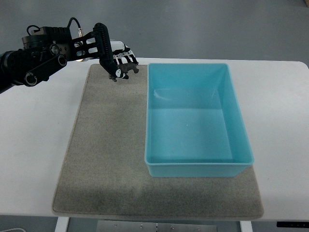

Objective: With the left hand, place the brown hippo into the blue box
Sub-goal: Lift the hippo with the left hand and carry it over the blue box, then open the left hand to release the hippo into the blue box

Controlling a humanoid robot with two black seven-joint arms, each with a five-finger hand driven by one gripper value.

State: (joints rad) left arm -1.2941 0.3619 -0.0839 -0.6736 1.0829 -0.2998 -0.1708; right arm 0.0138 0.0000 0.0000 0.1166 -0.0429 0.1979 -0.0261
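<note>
Next, my left gripper releases the brown hippo inside the blue box [175, 94], close to the far corner that is nearest my hand.
My left hand [121, 64] comes in from the upper left and hovers over the far edge of the grey mat [106, 159], just left of the blue box [198, 166]. Its fingers are curled around a small brown hippo [128, 69], which sticks out at their tips. The blue box stands open and empty on the right half of the mat, its far left corner close to the hand. The right hand is not in view.
The mat lies on a white table [34, 145]. The table's far edge runs right behind the hand. The left arm's black forearm [43, 53] stretches across the top left corner.
</note>
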